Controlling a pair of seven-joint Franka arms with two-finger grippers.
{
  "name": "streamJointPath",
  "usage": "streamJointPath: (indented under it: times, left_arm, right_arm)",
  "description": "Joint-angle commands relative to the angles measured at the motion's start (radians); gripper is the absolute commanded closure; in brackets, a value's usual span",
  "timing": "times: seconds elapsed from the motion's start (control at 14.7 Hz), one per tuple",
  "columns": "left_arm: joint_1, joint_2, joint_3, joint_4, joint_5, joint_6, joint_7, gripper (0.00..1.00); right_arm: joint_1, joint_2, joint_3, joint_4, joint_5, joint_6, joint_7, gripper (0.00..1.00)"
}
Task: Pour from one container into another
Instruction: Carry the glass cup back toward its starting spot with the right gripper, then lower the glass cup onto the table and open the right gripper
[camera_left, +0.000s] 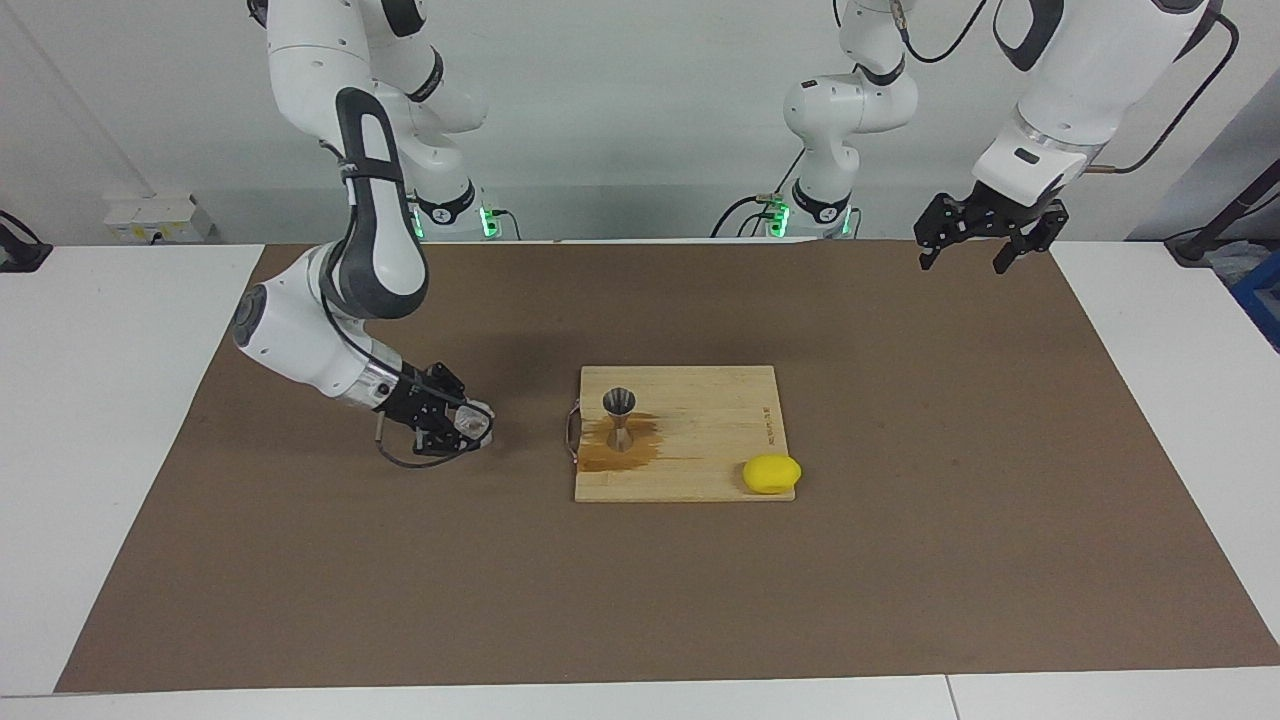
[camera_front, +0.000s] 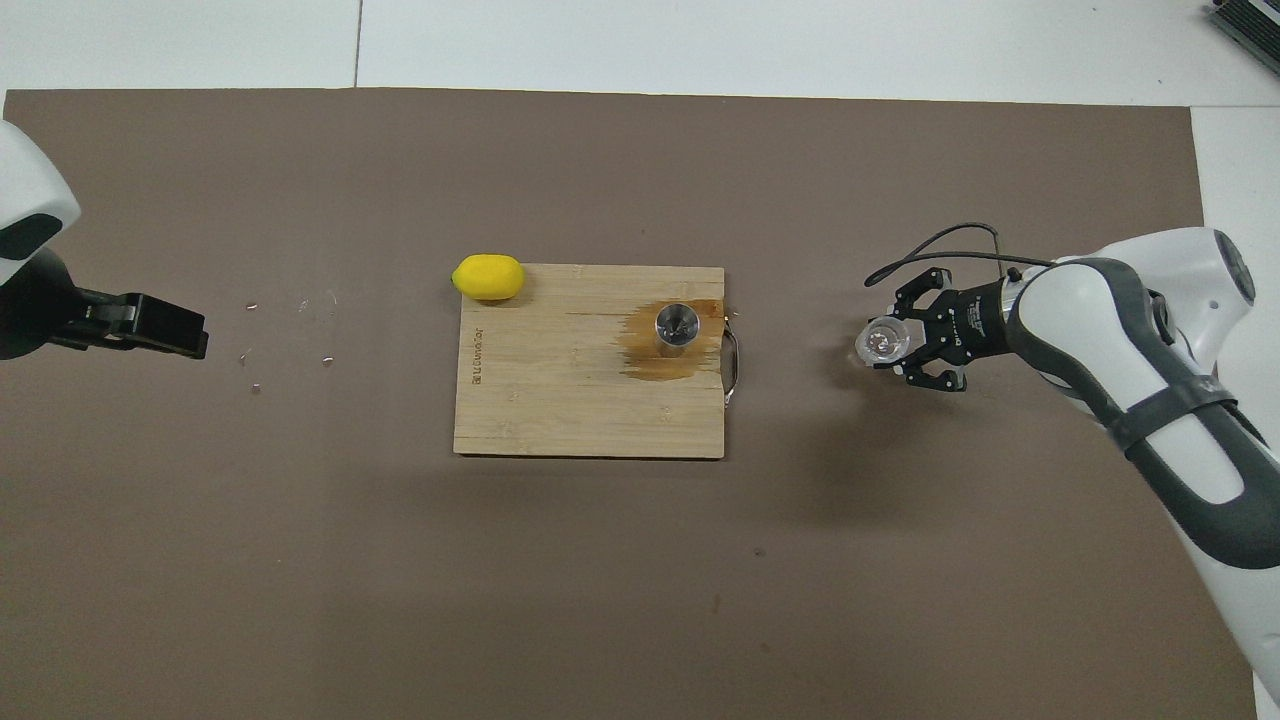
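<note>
I should have my right gripper release the clear glass tumbler on the brown mat (camera_front: 967, 373) a bit farther from the board than it is now, facing the handle of the board. The tumbler is now low over the mat.
The clear glass tumbler (camera_left: 474, 424) (camera_front: 882, 342) stands upright in my right gripper (camera_left: 462, 426) (camera_front: 897, 345), which is shut on it. It is low over the brown mat, off the wooden board (camera_left: 700, 440) (camera_front: 560, 400) toward the right arm's end. Whether its base touches the mat I cannot tell. The silver jigger (camera_left: 619, 418) (camera_front: 677, 326) stands upright on the board inside a brown wet stain. My left gripper (camera_left: 978, 255) (camera_front: 185, 340) waits open and empty in the air over the mat's edge at the left arm's end.
A yellow lemon (camera_left: 771, 473) (camera_front: 488, 277) lies at the board's corner farthest from the robots, toward the left arm's end. The board's metal handle (camera_front: 735, 362) faces the tumbler. Small specks (camera_front: 290, 330) dot the mat in front of the left gripper.
</note>
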Motion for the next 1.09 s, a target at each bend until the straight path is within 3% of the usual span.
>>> streamJointPath:
  times: [0.0,0.68,0.75,0.89,0.95,1.02]
  left_arm:
    - [0.002,-0.016,0.001,-0.017,0.017,-0.007,0.001,0.0]
    - [0.002,-0.016,0.001,-0.017,0.017,-0.007,0.001,0.0]
    - [0.002,-0.016,0.001,-0.015,0.017,-0.007,0.001,0.0]
    - [0.002,-0.016,0.001,-0.017,0.017,-0.007,0.001,0.0]
    - [0.002,-0.016,0.001,-0.017,0.017,-0.007,0.001,0.0]
    - [0.002,-0.016,0.001,-0.017,0.017,-0.007,0.001,0.0]
  right_arm:
    - [-0.055,-0.003,0.014,-0.041,0.03,0.009,-0.092,1.0]
    - [-0.199,-0.012,0.008,-0.112,0.027,0.01,-0.23,1.0]
    - [-0.209,-0.012,0.008,-0.112,0.024,0.01,-0.246,0.96]
    - [-0.216,-0.012,0.007,-0.112,0.015,0.013,-0.293,0.73]
    - [-0.221,-0.015,0.005,-0.112,0.013,0.012,-0.312,0.58]
    - [-0.221,-0.018,0.004,-0.111,0.011,0.012,-0.321,0.37]
